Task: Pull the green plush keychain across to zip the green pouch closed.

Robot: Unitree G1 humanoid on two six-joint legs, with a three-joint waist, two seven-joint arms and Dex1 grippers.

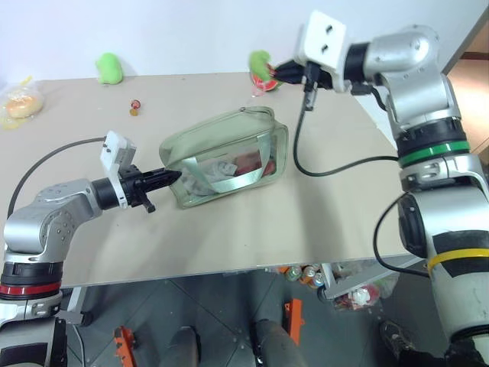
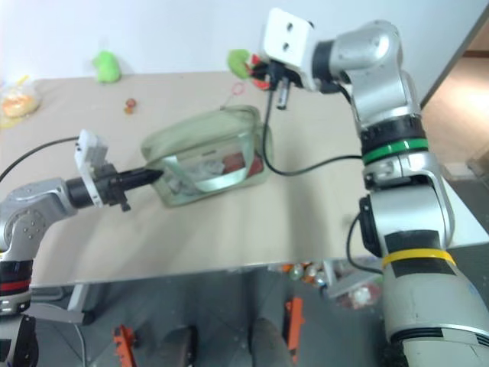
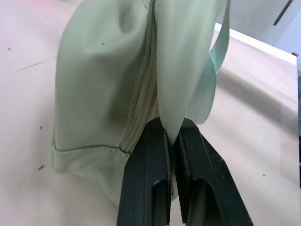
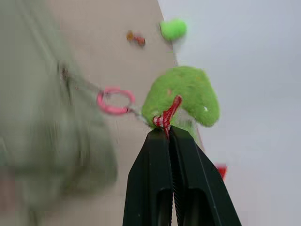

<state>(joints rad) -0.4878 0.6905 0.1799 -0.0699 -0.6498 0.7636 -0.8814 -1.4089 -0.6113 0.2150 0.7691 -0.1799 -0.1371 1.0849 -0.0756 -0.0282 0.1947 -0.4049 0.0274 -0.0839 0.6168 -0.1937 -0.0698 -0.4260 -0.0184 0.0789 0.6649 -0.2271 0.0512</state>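
Observation:
The robot's right gripper will release the green plush keychain on the table (image 1: 298, 170) next to the end of the pouch opposite the left gripper.
The sage-green pouch (image 1: 221, 157) lies on the table (image 1: 328, 222) with its clear window facing me. My left gripper (image 1: 172, 177) is shut on the fabric at the pouch's left end (image 3: 117, 70), beside the zipper (image 3: 140, 110), whose teeth are meshed there. Above the back right of the pouch, my right gripper (image 1: 279, 73) is shut on the red-and-white cord of the green plush keychain (image 4: 183, 96). A pink ring (image 4: 115, 101) and a thin link run from the keychain back toward the pouch's top right corner.
A larger light-green plush toy (image 1: 109, 67) sits at the table's back left, with a small red and orange trinket (image 1: 135, 107) near it and a yellowish bag (image 1: 19, 103) at the far left edge. A black cable (image 1: 306, 164) droops from my right wrist onto the table.

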